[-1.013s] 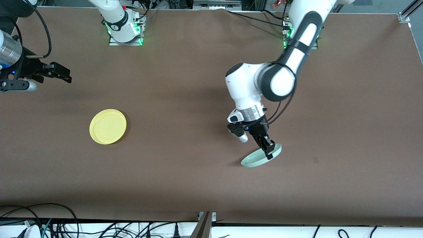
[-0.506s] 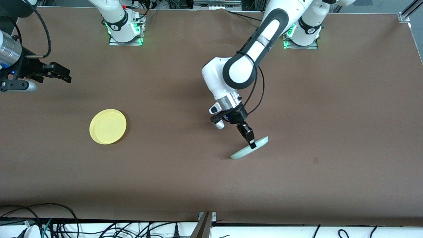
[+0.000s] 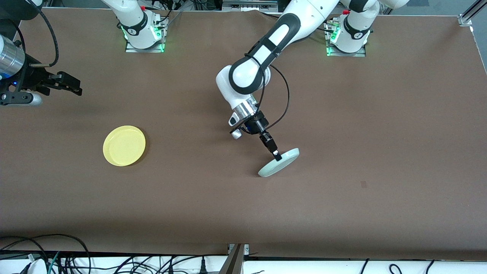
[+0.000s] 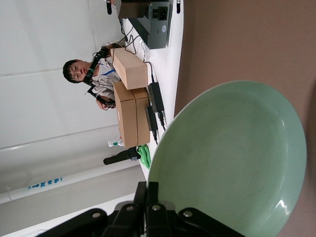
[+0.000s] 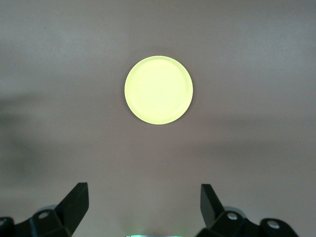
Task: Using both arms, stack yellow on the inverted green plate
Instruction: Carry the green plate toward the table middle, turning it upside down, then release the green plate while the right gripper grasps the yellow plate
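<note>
The pale green plate, now held steeply tilted near the table's middle, will be let go by my left gripper on the bare middle of the table, a little nearer the yellow plate (image 3: pixel 260 147).
The yellow plate (image 3: pixel 124 145) lies rim up on the brown table toward the right arm's end. It also shows in the right wrist view (image 5: pixel 158 90). My left gripper (image 3: pixel 276 154) is shut on the rim of the pale green plate (image 3: pixel 279 163) near the table's middle. It holds the plate steeply tilted, almost on edge. The left wrist view shows the plate's hollow face (image 4: pixel 232 158) with the left gripper (image 4: pixel 153 191) pinched on its rim. My right gripper (image 3: pixel 78 87) waits open and empty, high up at the right arm's end; in its own view (image 5: pixel 143 197) it looks down on the yellow plate.
The two arm bases (image 3: pixel 144 36) (image 3: pixel 346 38) stand at the table's back edge. Cables (image 3: pixel 57 258) lie along the front edge. A person and cardboard boxes (image 4: pixel 131 98) are off the table.
My left gripper has carried the green plate toward the right arm's end and farther from the front camera, turning it over past upright so that its underside now faces that camera. The right arm and yellow plate have not moved.
</note>
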{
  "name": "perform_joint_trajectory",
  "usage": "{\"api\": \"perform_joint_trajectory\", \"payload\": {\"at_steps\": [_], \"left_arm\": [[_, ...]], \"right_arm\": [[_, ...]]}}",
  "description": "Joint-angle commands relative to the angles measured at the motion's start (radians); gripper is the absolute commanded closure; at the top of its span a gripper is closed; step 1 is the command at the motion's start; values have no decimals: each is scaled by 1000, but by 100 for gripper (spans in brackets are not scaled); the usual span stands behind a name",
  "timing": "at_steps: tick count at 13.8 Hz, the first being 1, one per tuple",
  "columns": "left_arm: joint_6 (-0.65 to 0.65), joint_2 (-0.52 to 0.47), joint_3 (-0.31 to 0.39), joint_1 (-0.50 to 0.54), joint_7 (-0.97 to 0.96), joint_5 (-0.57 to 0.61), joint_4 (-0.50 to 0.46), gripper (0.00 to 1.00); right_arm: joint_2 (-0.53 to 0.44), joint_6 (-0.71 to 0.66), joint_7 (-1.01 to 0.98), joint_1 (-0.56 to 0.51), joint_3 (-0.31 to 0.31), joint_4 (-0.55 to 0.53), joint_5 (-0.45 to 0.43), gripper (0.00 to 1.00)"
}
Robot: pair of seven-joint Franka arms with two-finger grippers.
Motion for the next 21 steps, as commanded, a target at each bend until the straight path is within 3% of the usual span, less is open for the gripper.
{"api": "perform_joint_trajectory", "payload": {"at_steps": [1, 10, 13, 15, 16, 17, 18, 19, 20, 21], "left_arm": [[-58, 45, 6, -40, -31, 27, 54, 100], [-135, 117, -69, -87, -138, 10, 98, 100], [-135, 146, -89, -107, -151, -79, 161, 99], [-135, 160, -90, -112, -151, -156, 210, 90], [-133, 162, -90, -115, -152, -192, 229, 78], [-129, 162, -90, -120, -152, -232, 245, 42], [-126, 163, -90, -120, -161, -271, 265, 27], [-124, 163, -92, -121, -184, -310, 281, 26], [-124, 163, -106, -121, -213, -343, 298, 18], [-124, 163, -116, -120, -236, -364, 311, 0]], "right_arm": [[10, -21, -3, 0, -1, 26, -8, 0], [10, -21, -3, 0, -1, 26, -8, 0], [10, -21, -5, 0, -1, 26, -8, 0], [12, -21, -3, 0, -1, 26, -8, 0], [12, -21, -3, 0, -1, 26, -8, 0], [10, -21, -3, 0, -1, 26, -8, 0], [12, -21, -3, 0, -1, 26, -8, 0], [10, -21, -3, 0, -1, 26, -8, 0], [10, -21, -5, 0, -1, 26, -8, 0], [12, -21, -5, 0, -1, 26, -8, 0]]}}
